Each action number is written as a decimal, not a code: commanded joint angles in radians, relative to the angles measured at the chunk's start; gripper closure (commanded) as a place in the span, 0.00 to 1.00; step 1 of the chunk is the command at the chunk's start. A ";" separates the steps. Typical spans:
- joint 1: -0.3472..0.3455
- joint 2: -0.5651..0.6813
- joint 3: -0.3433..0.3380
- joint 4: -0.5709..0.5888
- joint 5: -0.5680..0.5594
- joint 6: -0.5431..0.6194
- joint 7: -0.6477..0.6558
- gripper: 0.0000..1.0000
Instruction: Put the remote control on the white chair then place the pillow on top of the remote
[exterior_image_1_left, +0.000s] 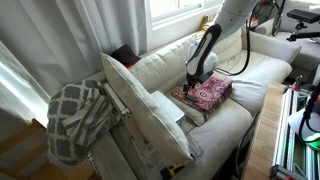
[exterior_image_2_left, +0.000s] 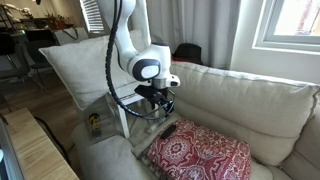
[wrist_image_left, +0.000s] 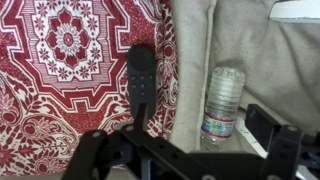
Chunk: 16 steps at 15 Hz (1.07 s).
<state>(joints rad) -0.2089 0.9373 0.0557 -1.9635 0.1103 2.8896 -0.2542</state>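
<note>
I will next close my gripper on the remote control's body (exterior_image_1_left: 187, 91) (wrist_image_left: 143, 104), past its small buttons, so the end with the round button is left sticking out.
The black remote control (wrist_image_left: 140, 85) lies lengthwise on the edge of a red patterned cushion (wrist_image_left: 60, 70); it also shows in an exterior view (exterior_image_2_left: 168, 130). My gripper (wrist_image_left: 185, 150) is open and empty. It hangs just above the remote and the gap beside the cushion, as both exterior views show (exterior_image_1_left: 193, 75) (exterior_image_2_left: 160, 105). The large cream-white pillow (exterior_image_1_left: 140, 100) (exterior_image_2_left: 85, 65) stands on edge, leaning by the white chair (exterior_image_2_left: 105, 155). The chair's white legs stand on the sofa.
A clear plastic water bottle (wrist_image_left: 222, 100) lies in the gap next to the red cushion. The long cream sofa (exterior_image_1_left: 255, 70) (exterior_image_2_left: 240, 100) carries the red cushion (exterior_image_1_left: 205, 93) (exterior_image_2_left: 200, 150). A grey patterned blanket (exterior_image_1_left: 75, 115) hangs behind the pillow. A window is behind the sofa.
</note>
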 joint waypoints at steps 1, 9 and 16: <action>0.051 0.086 -0.074 0.069 -0.065 -0.001 0.062 0.00; 0.039 0.253 -0.082 0.222 -0.095 0.014 0.078 0.00; 0.060 0.356 -0.121 0.354 -0.101 0.021 0.106 0.00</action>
<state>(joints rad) -0.1689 1.2262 -0.0387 -1.6838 0.0363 2.8932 -0.1940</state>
